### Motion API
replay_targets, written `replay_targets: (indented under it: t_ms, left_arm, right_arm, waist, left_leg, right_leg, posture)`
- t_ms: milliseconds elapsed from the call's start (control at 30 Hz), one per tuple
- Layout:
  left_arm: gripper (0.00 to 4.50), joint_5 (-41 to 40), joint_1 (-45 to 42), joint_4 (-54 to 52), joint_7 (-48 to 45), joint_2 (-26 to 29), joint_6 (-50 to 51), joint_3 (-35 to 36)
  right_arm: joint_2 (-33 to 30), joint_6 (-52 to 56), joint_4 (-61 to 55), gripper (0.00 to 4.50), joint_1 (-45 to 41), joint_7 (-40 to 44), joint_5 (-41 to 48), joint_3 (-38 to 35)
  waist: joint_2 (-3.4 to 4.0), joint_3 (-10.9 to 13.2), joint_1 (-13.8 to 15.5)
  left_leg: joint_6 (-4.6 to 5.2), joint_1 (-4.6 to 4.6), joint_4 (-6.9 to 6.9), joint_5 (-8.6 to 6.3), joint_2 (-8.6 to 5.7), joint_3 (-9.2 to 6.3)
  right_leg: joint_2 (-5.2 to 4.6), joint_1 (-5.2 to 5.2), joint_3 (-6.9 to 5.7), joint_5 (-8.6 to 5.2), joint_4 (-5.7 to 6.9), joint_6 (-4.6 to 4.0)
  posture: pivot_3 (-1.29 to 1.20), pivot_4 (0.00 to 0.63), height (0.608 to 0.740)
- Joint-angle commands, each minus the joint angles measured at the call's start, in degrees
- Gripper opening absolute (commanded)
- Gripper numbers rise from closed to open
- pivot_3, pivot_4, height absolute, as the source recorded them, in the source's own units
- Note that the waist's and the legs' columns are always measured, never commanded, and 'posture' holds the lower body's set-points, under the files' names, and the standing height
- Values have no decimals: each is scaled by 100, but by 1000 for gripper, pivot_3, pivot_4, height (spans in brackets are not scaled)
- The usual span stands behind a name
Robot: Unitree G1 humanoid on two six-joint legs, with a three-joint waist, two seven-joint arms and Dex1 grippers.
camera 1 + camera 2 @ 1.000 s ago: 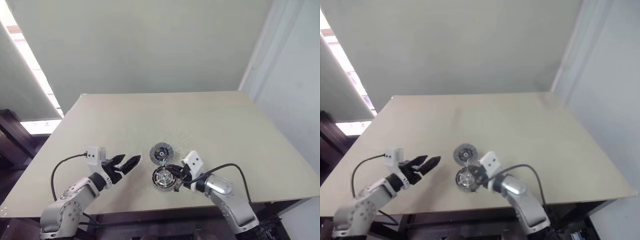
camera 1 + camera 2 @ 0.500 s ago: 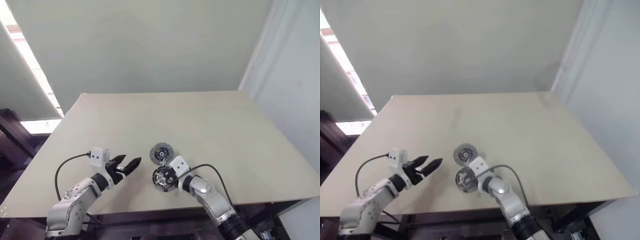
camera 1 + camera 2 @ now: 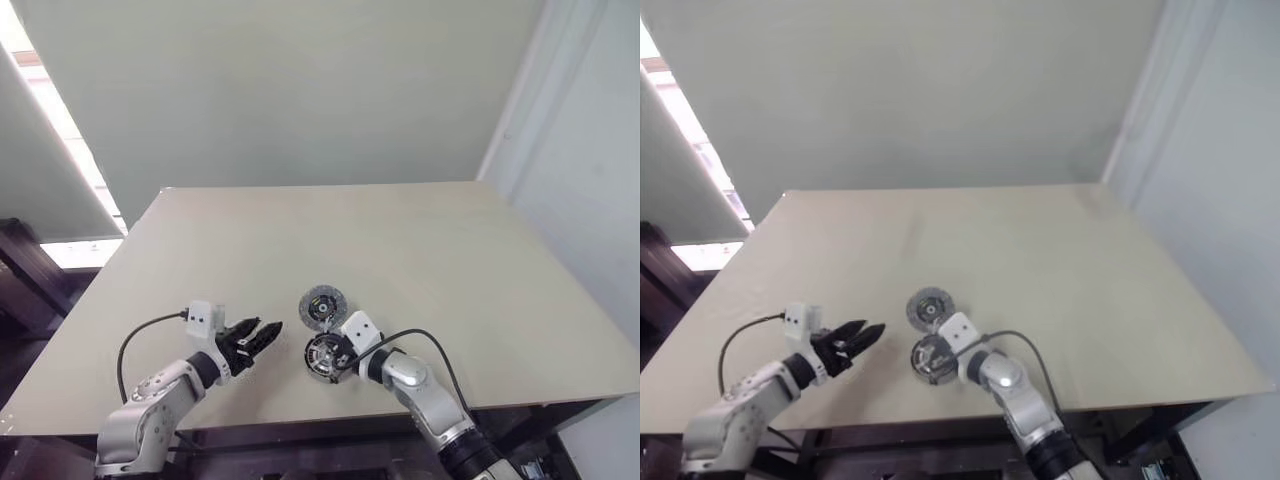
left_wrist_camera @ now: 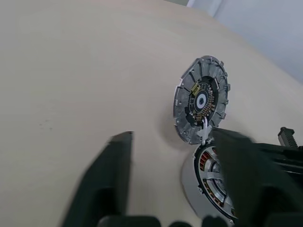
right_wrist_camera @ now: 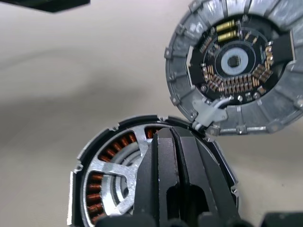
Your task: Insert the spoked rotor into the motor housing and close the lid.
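Observation:
My right gripper's shut fingers lie across the housing's top, where the lid must close, so I should back off and take the housing by its front rim (image 3: 332, 379).
The motor housing (image 5: 84, 156), a dark rim around copper windings, lies near the table's front edge (image 3: 322, 358). The spoked rotor (image 5: 110, 168) sits inside it, silver spokes over the windings. My right gripper (image 5: 173, 135) is shut, its fingers lying across the housing's top with nothing seen between them. The lid (image 5: 236, 64) lies flat just behind the housing (image 3: 322, 306), its circuit side up, joined to the housing by a small white piece. My left gripper (image 3: 262, 330) hovers left of both discs, open and empty, and the lid (image 4: 201, 99) shows past its fingers.
The beige table (image 3: 400, 240) stretches far behind and to both sides of the discs. Its front edge runs close below the housing. Black cables loop from both wrists. A wall stands behind the table.
My left gripper's fingers have drawn closer together. My right arm has sunk and its shut gripper has slid further over the housing. The discs have not moved.

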Motion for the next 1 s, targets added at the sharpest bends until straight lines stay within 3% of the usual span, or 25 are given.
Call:
replay_targets:
  t_ms: [33,133,167,300,500,800,900,1000]
  left_arm:
    - [1376,-15,-39,-31,-78,-15,-56,-8]
    - [232,36,-25,22,-94,-35,-88,-26]
    - [32,58,-17,36,-103,-42,-100,-41]
    - [32,121,6,54,-143,-33,-111,-108]
    - [32,196,-56,90,-163,-60,-156,-196]
    - [32,314,-35,157,-236,-109,-242,-240]
    - [0,355,-59,205,-258,-125,-276,-262]
    - [0,392,-73,242,-300,-119,-297,-288]
  right_arm:
    - [-61,82,-535,0,58,75,93,-66]
    - [-128,170,-799,0,131,106,134,-127]
    - [-135,205,-888,0,156,116,183,-160]
    - [-129,389,-906,0,192,85,236,-194]
    - [-357,308,41,0,88,33,-357,211]
    - [-403,287,-544,0,-10,232,108,-242]
    - [-555,804,-1049,598,-25,546,269,-220]
    - [-800,791,-1453,1648,-70,658,88,-100]
  waist:
    - [0,0,0]
    - [0,0,0]
    - [0,0,0]
    - [0,0,1]
    - [2,-1,-1]
    - [1,-1,1]
    - [1,-1,1]
    - [1,-1,1]
  left_leg:
    - [0,0,1,0,0,0]
    - [0,0,3,0,0,1]
    - [0,1,4,0,0,1]
    - [0,1,3,0,1,0]
    - [0,5,3,0,-1,4]
    - [1,9,6,0,0,3]
    - [1,4,5,1,0,3]
    - [1,4,3,0,0,2]
  right_leg:
    - [0,0,0,0,0,0]
    - [0,1,0,0,1,0]
    - [0,1,0,0,1,0]
    - [0,1,0,0,1,0]
    - [-1,4,1,0,1,0]
    - [0,8,1,0,3,0]
    - [0,5,1,0,3,0]
    - [0,4,0,0,3,0]
  posture:
    - [0,0,740]
    - [0,0,740]
    - [0,0,740]
    - [0,0,740]
    - [0,0,740]
    - [0,0,740]
    - [0,0,740]
    - [0,0,740]
